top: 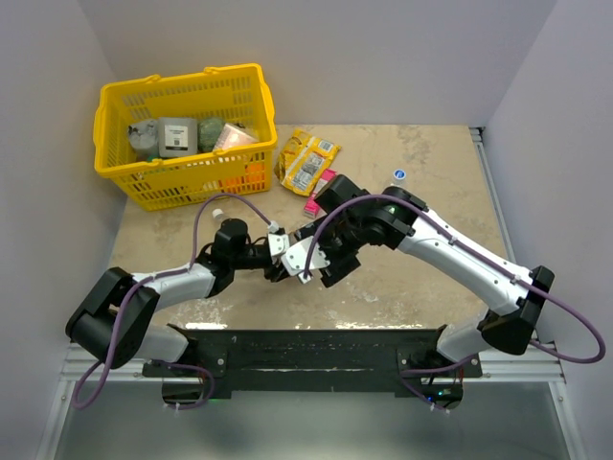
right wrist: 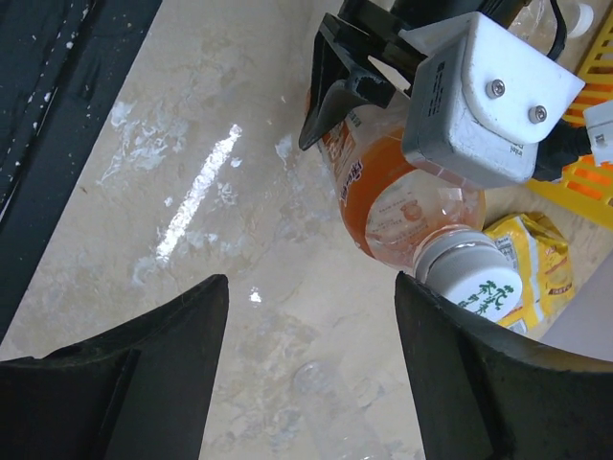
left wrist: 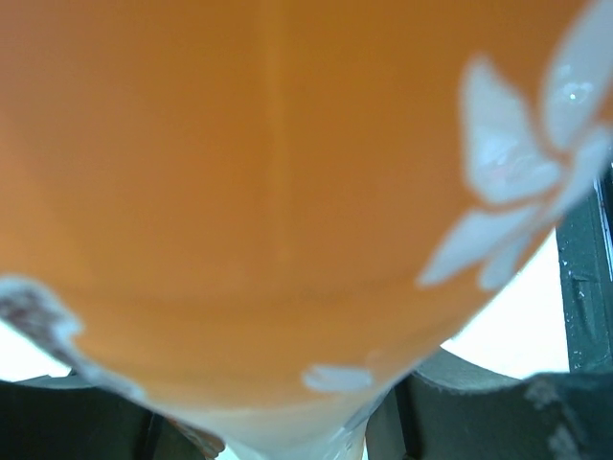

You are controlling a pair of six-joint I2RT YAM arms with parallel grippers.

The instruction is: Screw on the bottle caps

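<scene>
I can see the white cap outside the open fingers of my right gripper, so I should move over and close around the cap's sides (right wrist: 446, 251) before I twist it.
My left gripper (top: 285, 263) (left wrist: 278, 422) is shut on the orange bottle (right wrist: 397, 192) (left wrist: 268, 192), which fills the left wrist view. The bottle lies tilted just above the table, and a white cap (right wrist: 469, 276) with green writing sits on its neck. My right gripper (top: 330, 268) (right wrist: 311, 326) stands open just in front of the cap, with a clear bottle on the table beyond showing between its fingers. The cap is beside the right-hand finger (right wrist: 498, 383). In the top view my right wrist hides the bottle. A clear bottle with a blue-and-white cap (top: 399, 174) stands on the table at the back right.
A yellow basket (top: 244, 81) holding several items stands at the back left. A yellow snack packet (top: 306, 161) (right wrist: 536, 254) and a pink packet (top: 316, 201) lie just behind the grippers. A colourless bottle (right wrist: 541, 19) shows near the basket (right wrist: 575, 182).
</scene>
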